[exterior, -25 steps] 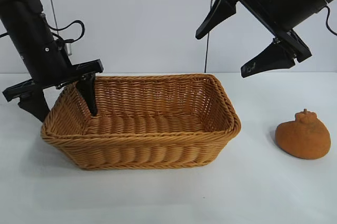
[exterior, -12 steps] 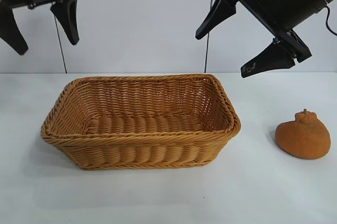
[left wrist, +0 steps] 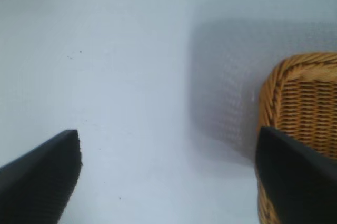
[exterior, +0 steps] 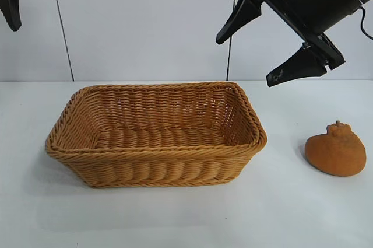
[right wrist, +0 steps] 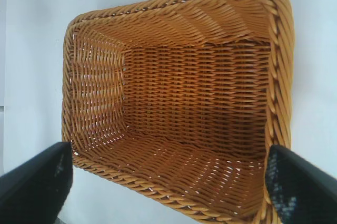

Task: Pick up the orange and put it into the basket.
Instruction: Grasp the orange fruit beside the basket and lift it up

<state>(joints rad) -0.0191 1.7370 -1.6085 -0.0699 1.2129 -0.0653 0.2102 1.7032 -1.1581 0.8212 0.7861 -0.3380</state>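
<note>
Next, my right gripper is to move down to the orange beside the basket and close around the orange's body from both sides.
The orange (exterior: 336,150), dull and lumpy with a knob and short stem, lies on the white table to the right of the basket (exterior: 152,153), apart from it. The tan wicker basket stands mid-table with nothing inside. My right gripper (exterior: 246,61) hangs open high above the basket's right end, up and left of the orange, holding nothing. In the right wrist view this gripper (right wrist: 168,153) looks down into the basket (right wrist: 179,2). Only one finger (exterior: 10,4) of the left gripper shows, at the top left corner. In the left wrist view that gripper (left wrist: 168,150) is open over bare table beside a basket corner (left wrist: 305,92).
The white table (exterior: 291,213) runs around the basket on all sides. A pale panelled wall (exterior: 145,20) stands behind the table.
The left arm has risen from the basket's left end, up and out toward the top left corner. The right arm, basket and orange have not moved.
</note>
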